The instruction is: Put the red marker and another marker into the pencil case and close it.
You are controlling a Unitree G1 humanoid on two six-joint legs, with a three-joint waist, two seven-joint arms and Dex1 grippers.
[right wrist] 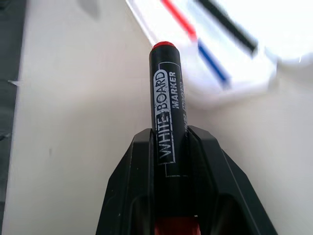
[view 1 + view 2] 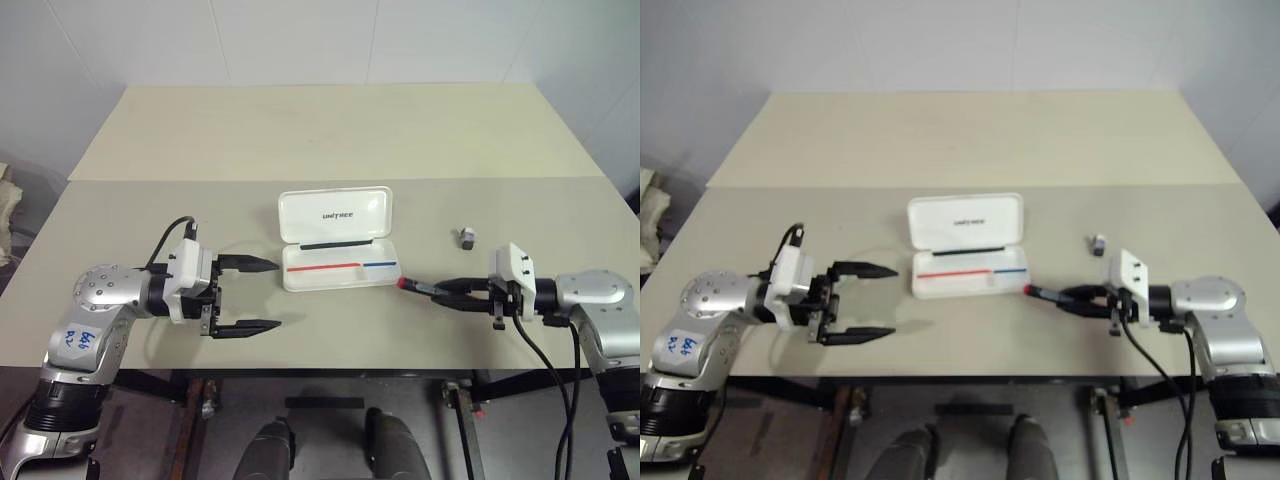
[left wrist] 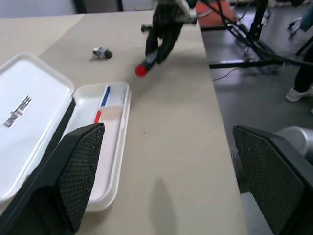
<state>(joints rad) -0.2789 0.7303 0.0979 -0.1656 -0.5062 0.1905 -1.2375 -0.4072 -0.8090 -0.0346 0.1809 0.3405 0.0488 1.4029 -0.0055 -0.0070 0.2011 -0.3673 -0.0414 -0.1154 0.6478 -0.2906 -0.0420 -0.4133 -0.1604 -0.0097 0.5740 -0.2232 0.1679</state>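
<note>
Next, my right gripper lets go of the red marker between the red stripe and the black strip (image 2: 336,251) (image 1: 195,11) inside the pencil case.
The white pencil case (image 2: 335,214) lies open at the table's middle, lid tipped back, with red and blue stripes in its tray. My right gripper (image 2: 445,290) is shut on the red marker (image 2: 415,287), a dark barrel lettered "WHITE BOARD MARKER" (image 1: 166,98). The marker is level above the table, its red end pointing at the case's right end and a short way from it. My left gripper (image 2: 277,294) is open and holds nothing, just left of the case. From the left wrist, the case's tray rim (image 3: 123,127) lies beyond that gripper's fingers (image 3: 80,171). Another marker is out of view.
A small grey block (image 2: 467,238) sits on the table right of the case, behind my right gripper. A seam (image 2: 200,180) joins this table to a second one behind it. The front edge (image 2: 330,368) runs close under both grippers.
</note>
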